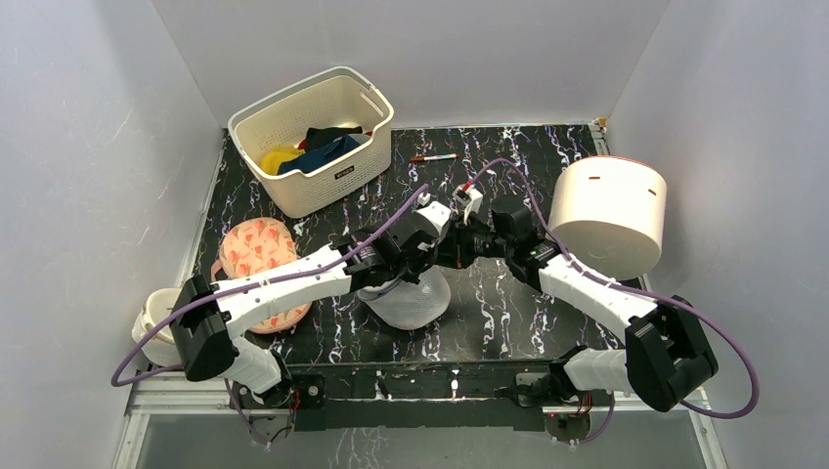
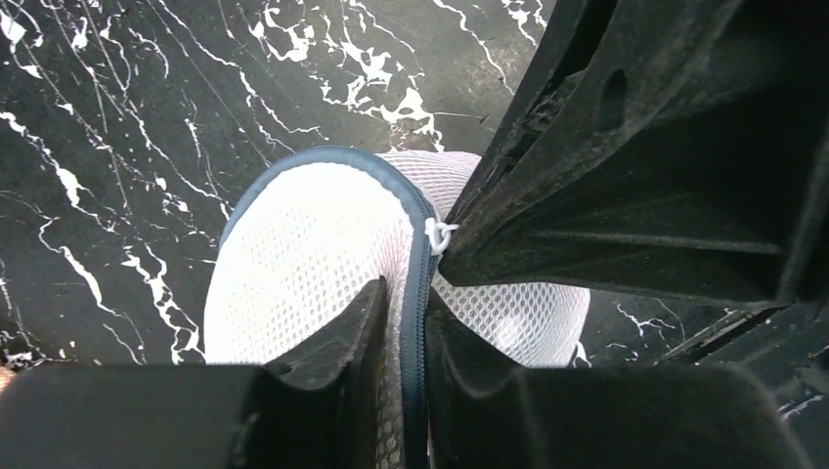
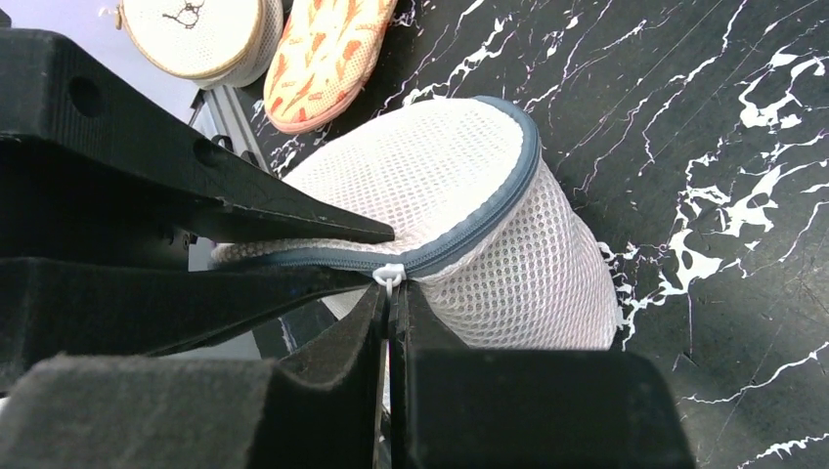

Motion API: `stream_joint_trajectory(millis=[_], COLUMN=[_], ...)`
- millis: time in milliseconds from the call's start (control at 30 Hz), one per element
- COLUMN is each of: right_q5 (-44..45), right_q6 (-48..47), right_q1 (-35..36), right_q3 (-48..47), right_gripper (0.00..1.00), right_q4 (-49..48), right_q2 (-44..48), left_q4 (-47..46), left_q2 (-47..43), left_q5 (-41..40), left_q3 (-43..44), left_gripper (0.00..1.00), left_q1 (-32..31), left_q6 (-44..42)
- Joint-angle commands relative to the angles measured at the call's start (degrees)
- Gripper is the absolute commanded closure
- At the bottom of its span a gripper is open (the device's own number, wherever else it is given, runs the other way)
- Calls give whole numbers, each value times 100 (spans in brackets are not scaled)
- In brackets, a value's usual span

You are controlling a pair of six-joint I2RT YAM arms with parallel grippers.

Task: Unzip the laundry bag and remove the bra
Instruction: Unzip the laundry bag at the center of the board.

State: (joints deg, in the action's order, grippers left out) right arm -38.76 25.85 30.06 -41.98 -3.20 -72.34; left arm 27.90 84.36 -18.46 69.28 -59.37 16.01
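Note:
The bag is pinched by my left gripper close beside the white zipper pull, so that gripper should open and take the bag's zipper rim [image 3: 298,256] farther from my right gripper.
The laundry bag [image 1: 411,298], a small round white mesh pouch with a grey-blue zipper rim, stands on the black marbled table near the front centre. It shows in the left wrist view [image 2: 303,254] and in the right wrist view [image 3: 508,254]. My left gripper [image 2: 405,322] is shut on the bag's zipper rim [image 2: 420,293]. My right gripper [image 3: 389,293] is shut on the white zipper pull [image 3: 388,276], right beside the left gripper. In the top view both grippers meet above the bag [image 1: 445,244]. The bra is hidden.
A cream slotted basket [image 1: 313,137] with clothes stands at the back left. A large white cylinder [image 1: 608,215] lies at the right. An orange-pink leaf-print pad [image 1: 259,264] and a round cream object [image 1: 152,322] lie at the left. A pen [image 1: 433,157] lies at the back.

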Motion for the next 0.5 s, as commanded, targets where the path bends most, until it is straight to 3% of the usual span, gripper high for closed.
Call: stream_joint_trajectory(millis=[0,267,467], right_q5=[380,1237,1761], right_q6=[-230,-966,-903], right_q1=[32,28,-8], right_q3=[-159,-556,-790], right_gripper=[100,100,100], right_q4=[49,866,776], right_q2=[206,265,79], left_q4=[277,247,320], left_q2=[-285,-566,-365], left_q5=[-271,-575,-944], left_q3=[134,306,695], left_gripper=[85,100,100], left_q1=[13,17,18], left_q6=[-397,-1284,-1847])
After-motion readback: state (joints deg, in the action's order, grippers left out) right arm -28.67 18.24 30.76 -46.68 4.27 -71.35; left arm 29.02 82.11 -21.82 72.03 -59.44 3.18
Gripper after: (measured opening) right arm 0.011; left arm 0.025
